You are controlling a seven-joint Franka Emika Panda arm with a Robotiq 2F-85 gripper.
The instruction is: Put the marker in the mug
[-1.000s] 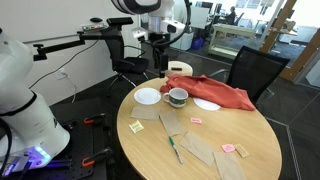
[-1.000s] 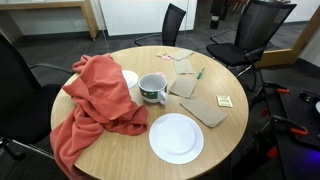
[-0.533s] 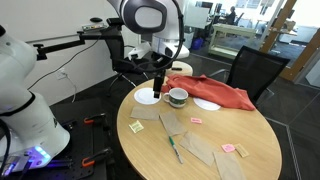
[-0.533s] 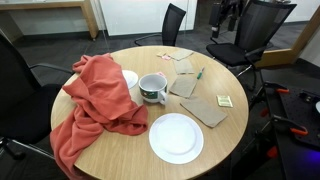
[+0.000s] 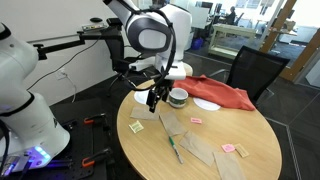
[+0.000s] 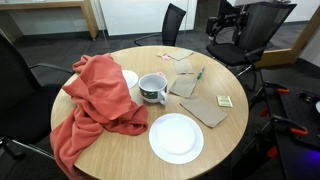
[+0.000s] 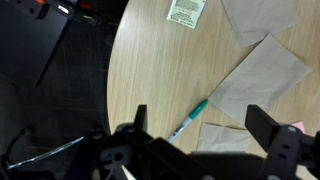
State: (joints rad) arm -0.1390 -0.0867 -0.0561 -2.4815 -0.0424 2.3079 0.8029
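The robot's gripper needs to next move down to the marker's pale body (image 5: 177, 153) (image 7: 181, 129) and close there, so the green cap is left sticking out from the fingers.
The marker (image 5: 175, 149) lies flat on the round wooden table (image 5: 255, 135), among tan paper pieces; it also shows in an exterior view (image 6: 200, 73). In the wrist view the marker (image 7: 188, 119) has a green cap and a pale body and lies between my fingers, well below them. The mug (image 5: 178, 97), pale with a dark band outside, stands upright near the table's middle (image 6: 153, 88). My gripper (image 5: 155, 96) hangs open and empty above the table beside the mug, its two fingers spread wide in the wrist view (image 7: 200, 123).
A red cloth (image 6: 95, 100) is draped over one side of the table. A white plate (image 6: 176, 137) lies near the mug, and a cream stool (image 6: 130, 79) stands beyond the table. Tan paper pieces (image 7: 262, 65) and a sticky note (image 7: 185, 10) lie around the marker. Office chairs (image 6: 255, 25) ring the table.
The arm has come down from high above the table, toward the marker. The objects have not moved.
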